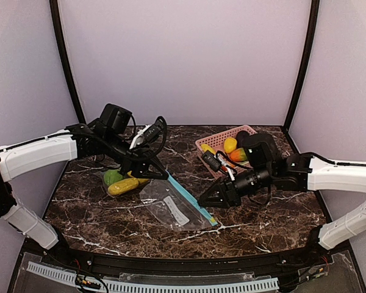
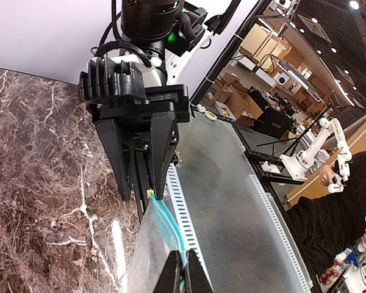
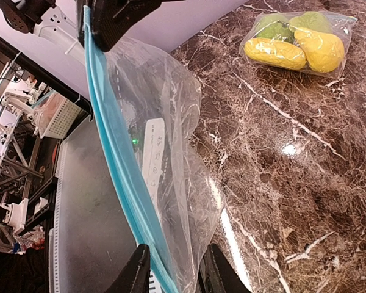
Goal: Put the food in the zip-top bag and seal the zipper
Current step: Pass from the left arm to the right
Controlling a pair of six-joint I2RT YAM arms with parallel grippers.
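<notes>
Only my left gripper holds the zipper, by one end, while my right gripper's fingers are still apart around the other end. Next, my right gripper needs to take hold of the zipper nearer its middle (image 1: 189, 196).
A clear zip-top bag (image 1: 171, 209) with a blue zipper (image 1: 189, 198) lies mid-table, empty of food. My left gripper (image 1: 163, 175) is shut on the zipper's far end; in the left wrist view it (image 2: 183, 274) pinches the blue strip (image 2: 168, 226). My right gripper (image 1: 202, 201) is at the near end. In the right wrist view it (image 3: 174, 274) stands open, with the zipper (image 3: 113, 159) and bag film (image 3: 165, 122) between its jaws. Yellow (image 1: 230, 144), orange-red (image 1: 238, 154) and dark purple (image 1: 243, 135) food sits in the basket.
A pink lattice basket (image 1: 210, 141) stands at the back right. A second clear bag (image 1: 123, 183) holding yellow (image 3: 274, 52) and green (image 3: 271, 27) food lies at the left, behind my left arm. The table's front edge is close below the bag.
</notes>
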